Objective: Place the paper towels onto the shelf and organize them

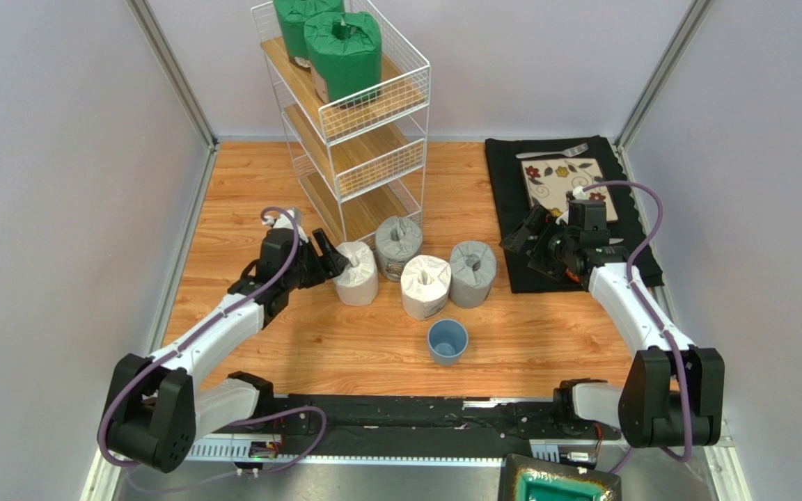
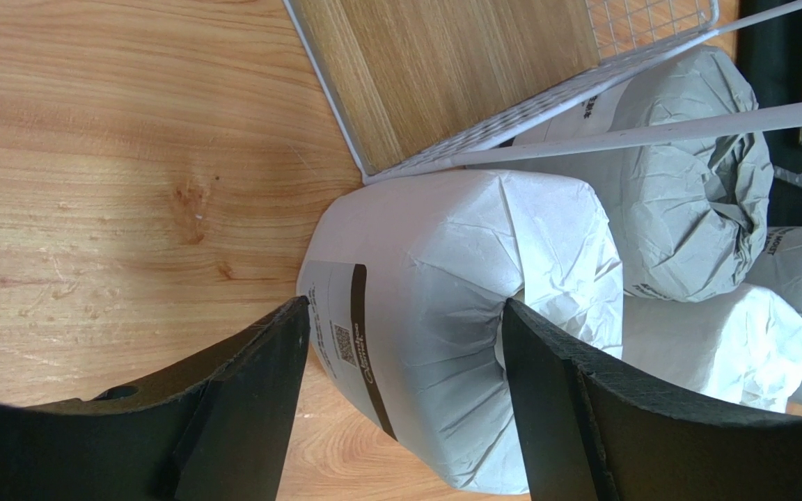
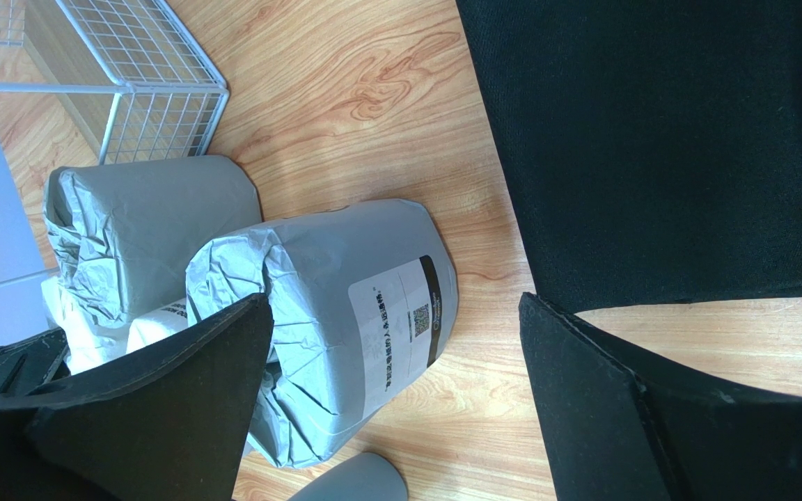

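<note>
Next, my left gripper opens, backs off and grips the roll's side (image 2: 405, 334) deeper, since one of its fingers sits only shallowly in the center hole of the white roll.
Two green paper towels (image 1: 342, 52) sit on the top tier of the white wire shelf (image 1: 416, 146). Two white and two grey rolls stand on the floor in front of it. My left gripper (image 1: 324, 259) is closing on the side of the leftmost white roll (image 1: 356, 273). In the left wrist view that roll's side sits between the fingers of the gripper (image 2: 405, 308); one fingertip (image 2: 552, 397) is just inside the roll's center hole. My right gripper (image 1: 525, 238) is open and empty, just right of the right-hand grey roll (image 1: 472, 273). In the right wrist view the gripper (image 3: 395, 303) partly straddles it (image 3: 342, 313).
A second white roll (image 1: 425, 287) and a grey roll (image 1: 398, 245) stand between the two. A small blue cup (image 1: 447, 341) stands nearer the arms. A black mat (image 1: 510, 177) with a floral plate (image 1: 562, 186) and a fork lies at the right.
</note>
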